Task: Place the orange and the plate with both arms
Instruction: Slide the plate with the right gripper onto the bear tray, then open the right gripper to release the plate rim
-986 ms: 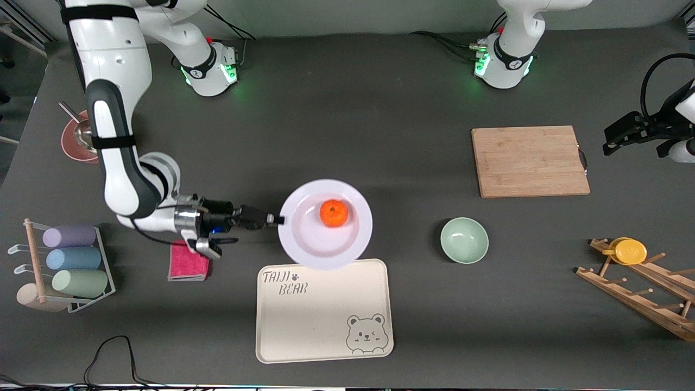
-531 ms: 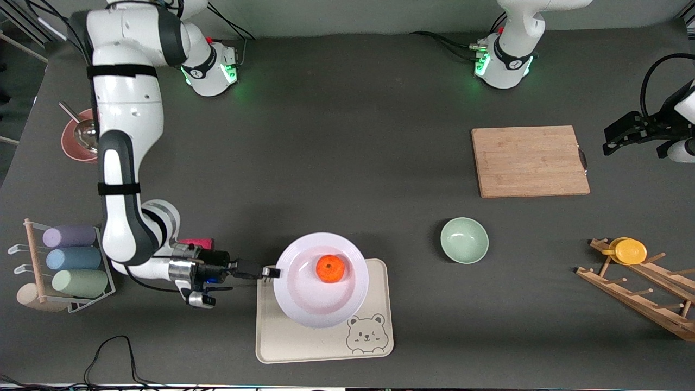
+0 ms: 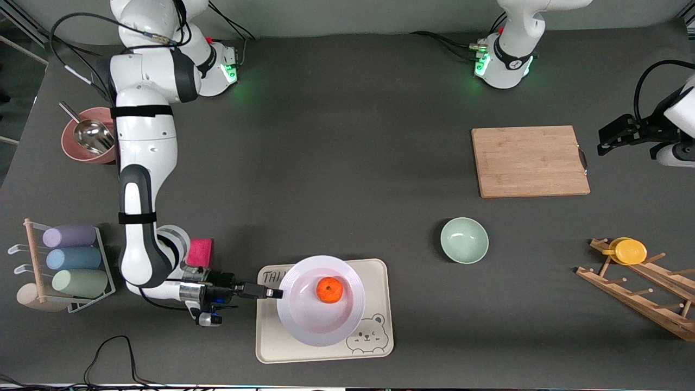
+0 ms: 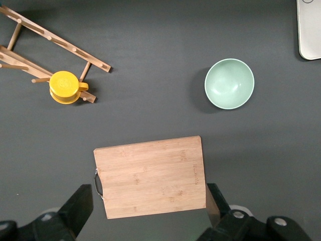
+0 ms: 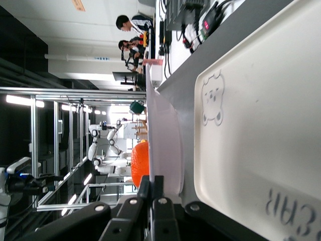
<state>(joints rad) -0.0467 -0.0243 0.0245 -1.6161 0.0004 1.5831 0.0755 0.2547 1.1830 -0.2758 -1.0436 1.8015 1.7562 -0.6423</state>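
I need to use my right gripper to set the white plate, now a little above the tray, down on the middle of the cream bear tray (image 3: 321, 316) (image 5: 251, 134).
The white plate (image 3: 315, 315) is over the cream bear tray (image 3: 282, 342), and the small orange (image 3: 329, 289) lies in it. My right gripper (image 3: 276, 294) is shut on the plate's rim at the end toward the right arm. The right wrist view shows the plate (image 5: 165, 145) edge-on a little above the tray (image 5: 261, 130), with the orange (image 5: 140, 163) on it and my right gripper (image 5: 155, 183) pinching the rim. My left gripper (image 3: 605, 142) is open and empty, up in the air off the left arm's end of the table. In the left wrist view my left gripper (image 4: 150, 206) is over the wooden board (image 4: 150, 175).
A wooden cutting board (image 3: 529, 161) and a pale green bowl (image 3: 464, 240) lie toward the left arm's end. A wooden rack with a yellow cup (image 3: 629, 251) stands there too. A pink folded cloth (image 3: 199, 252), a rack of coloured cups (image 3: 70, 259) and a red bowl with a scoop (image 3: 87, 141) are at the right arm's end.
My right gripper has carried the plate with the orange toward the front camera, from beside the tray to over it. The left gripper has shifted slightly.
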